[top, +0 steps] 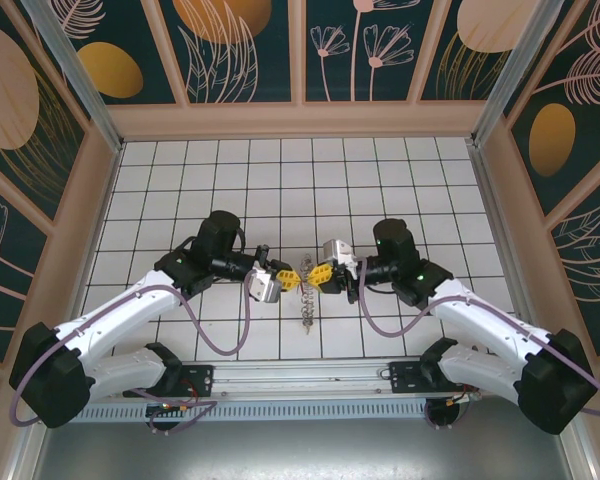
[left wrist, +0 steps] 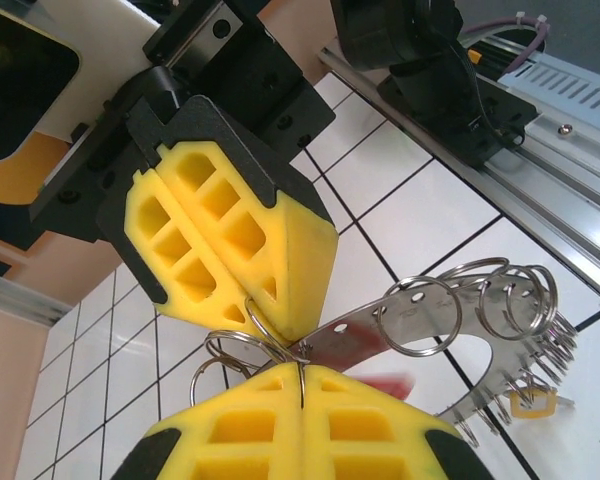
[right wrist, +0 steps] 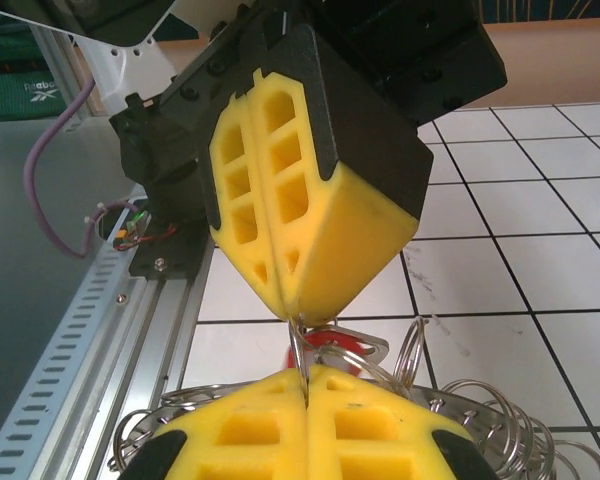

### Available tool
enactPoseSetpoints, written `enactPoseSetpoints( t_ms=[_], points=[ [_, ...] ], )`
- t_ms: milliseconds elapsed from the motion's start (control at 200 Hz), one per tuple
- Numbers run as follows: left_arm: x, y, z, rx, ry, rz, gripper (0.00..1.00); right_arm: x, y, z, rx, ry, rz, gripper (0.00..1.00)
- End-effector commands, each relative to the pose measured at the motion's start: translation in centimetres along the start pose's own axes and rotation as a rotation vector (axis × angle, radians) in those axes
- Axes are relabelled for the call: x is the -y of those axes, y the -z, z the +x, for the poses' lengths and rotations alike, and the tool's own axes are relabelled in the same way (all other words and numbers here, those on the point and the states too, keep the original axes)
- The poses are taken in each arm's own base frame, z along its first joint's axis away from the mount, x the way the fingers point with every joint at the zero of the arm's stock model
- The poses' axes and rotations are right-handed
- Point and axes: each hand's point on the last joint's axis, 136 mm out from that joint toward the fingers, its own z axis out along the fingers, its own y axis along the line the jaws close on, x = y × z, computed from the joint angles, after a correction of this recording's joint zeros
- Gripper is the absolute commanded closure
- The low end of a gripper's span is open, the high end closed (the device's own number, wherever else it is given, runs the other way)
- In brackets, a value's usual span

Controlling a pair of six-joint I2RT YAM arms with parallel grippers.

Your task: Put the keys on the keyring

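The wire loop is pinched at a steep slant by my left gripper, so that gripper should open, turn level and take the loop (right wrist: 298, 346) while my right gripper keeps its grip.
My left gripper (top: 278, 281) and right gripper (top: 321, 273) meet tip to tip above the middle of the tiled floor. Both are shut on thin wire split rings partway along the keyring (top: 306, 303), which hangs between and below them. In the left wrist view my left gripper (left wrist: 302, 368) pinches a wire loop. The flat grey keyring (left wrist: 425, 318) stretches right from it, bearing several split rings and a yellow-orange tag (left wrist: 532, 403). My right gripper (right wrist: 305, 375) pinches a wire loop too. The key's red tag (right wrist: 327, 345) shows just behind the tips, and its metal blade is hidden.
The aluminium rail (top: 300, 378) with both arm bases runs along the near edge. Wooden walls (top: 300, 120) close in the white tiled floor (top: 280, 180) on three sides. The left arm's cable (top: 220, 335) loops low beside the grippers.
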Motion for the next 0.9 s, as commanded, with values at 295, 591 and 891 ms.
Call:
enactPoseSetpoints(
  t_ms=[295, 591, 891],
  points=[
    [0.5, -0.5, -0.1, 0.059, 0.096, -0.037, 1.0, 0.4, 1.8, -4.7, 0.204, 0.096, 0.081, 1.0],
    [-1.1, -0.2, -1.1, 0.113, 0.195, -0.111, 0.7, 0.7, 2.6, -4.8, 0.267, 0.08, 0.165, 1.0],
    [-2.5, -0.2, -1.6, 0.151, 0.288, -0.147, 0.64, 0.6, 2.3, -4.5, 0.265, 0.086, 0.193, 1.0]
  ],
)
